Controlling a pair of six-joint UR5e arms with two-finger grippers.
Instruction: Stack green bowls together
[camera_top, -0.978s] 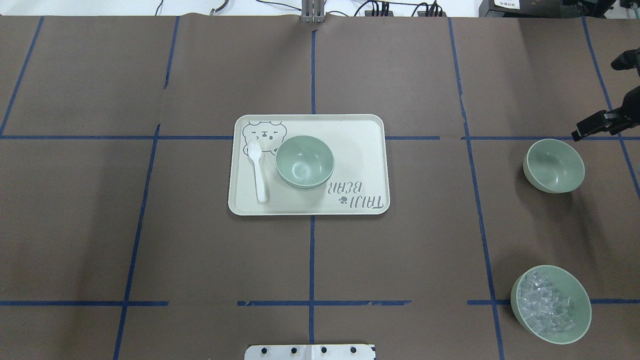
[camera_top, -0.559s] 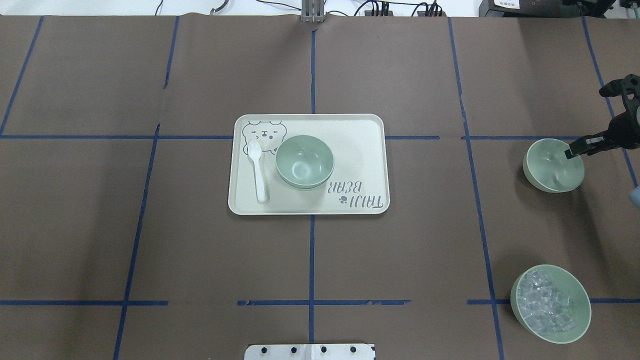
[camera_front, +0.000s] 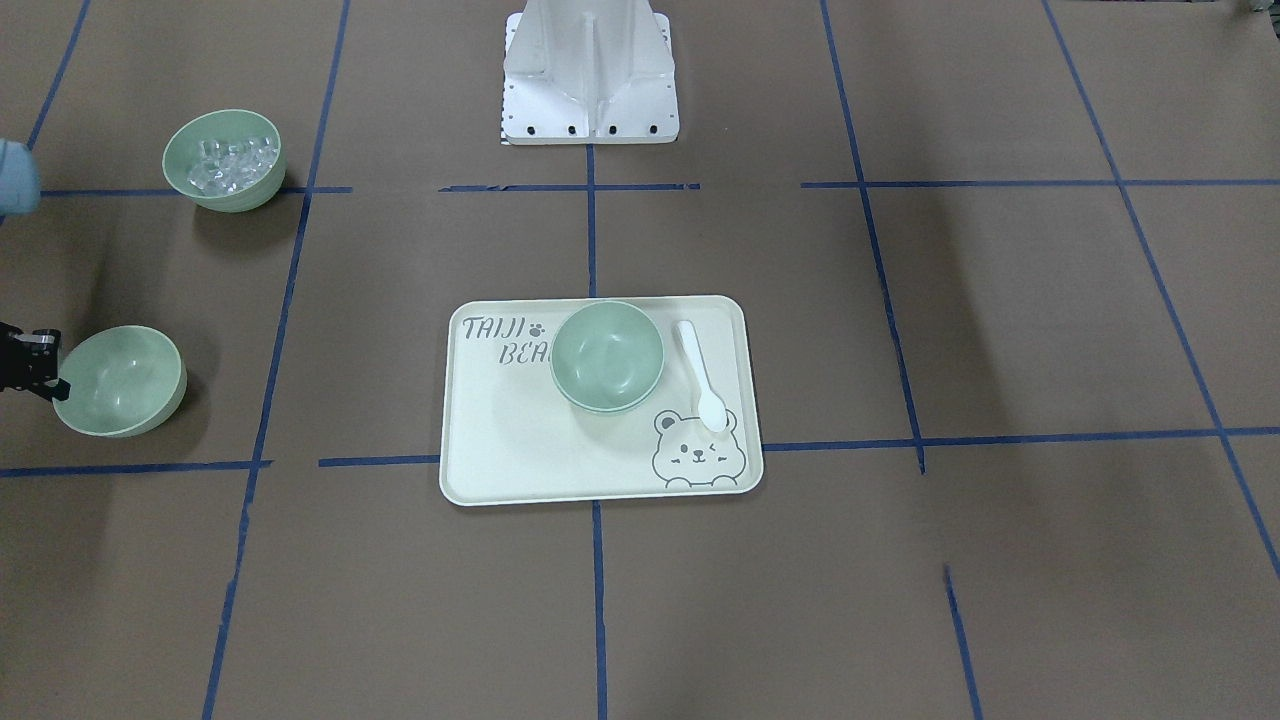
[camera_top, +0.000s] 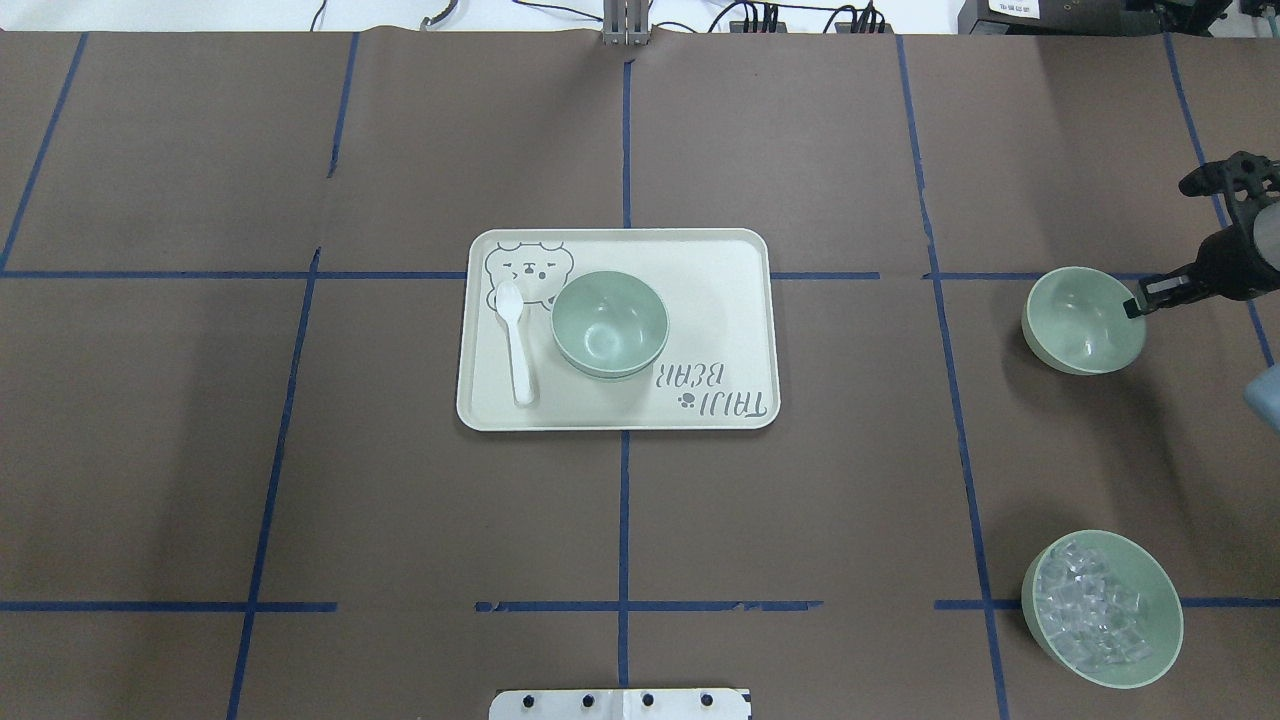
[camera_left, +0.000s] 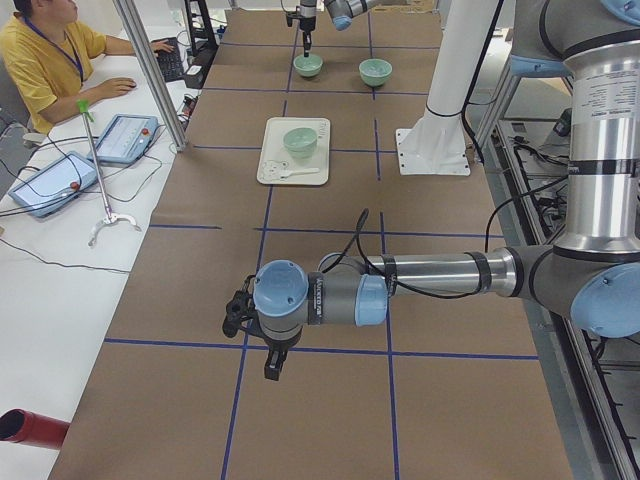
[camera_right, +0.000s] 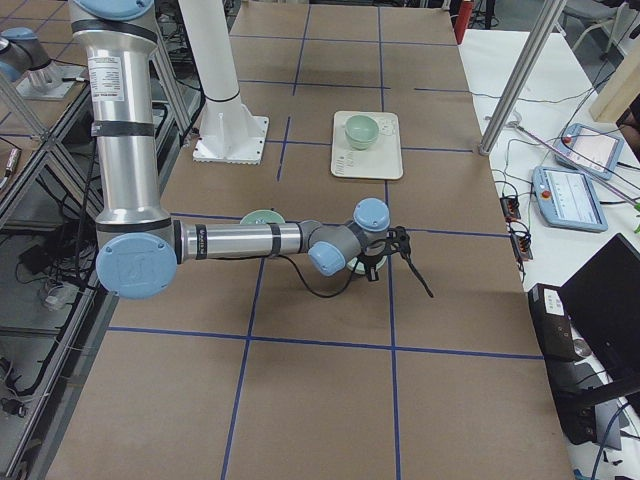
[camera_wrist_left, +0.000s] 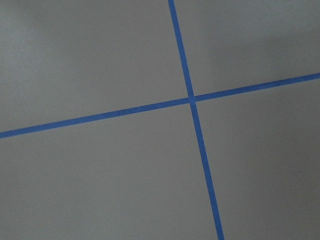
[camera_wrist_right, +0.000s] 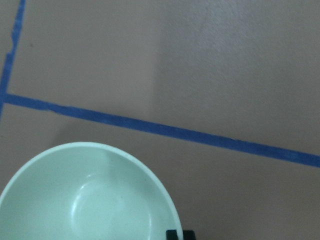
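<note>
The robot's right gripper will set the held green bowl down inside the green bowl on the cream tray (camera_front: 612, 352), beside the white spoon.
Two pale green bowls (camera_top: 610, 323) sit nested on the cream tray (camera_top: 720, 260), also seen in the front view (camera_front: 607, 357). A third green bowl (camera_top: 1085, 320) is at the far right of the table, tilted in the front view (camera_front: 120, 380). My right gripper (camera_top: 1135, 303) is shut on its right rim. The right wrist view shows the bowl (camera_wrist_right: 85, 200) with black fingertips (camera_wrist_right: 174, 234) pinching the rim. I cannot tell whether it touches the table. My left gripper (camera_left: 272, 366) hangs high over bare table far to the left; I cannot tell if it is open or shut.
A green bowl of clear ice-like cubes (camera_top: 1100, 608) stands at the near right, below the held bowl. A white spoon (camera_top: 517, 345) lies on the tray left of the stack. The robot base plate (camera_top: 620, 703) is at the near edge.
My right gripper came in from the right onto the lone bowl's rim. The bowl has shifted left and slightly away with it.
</note>
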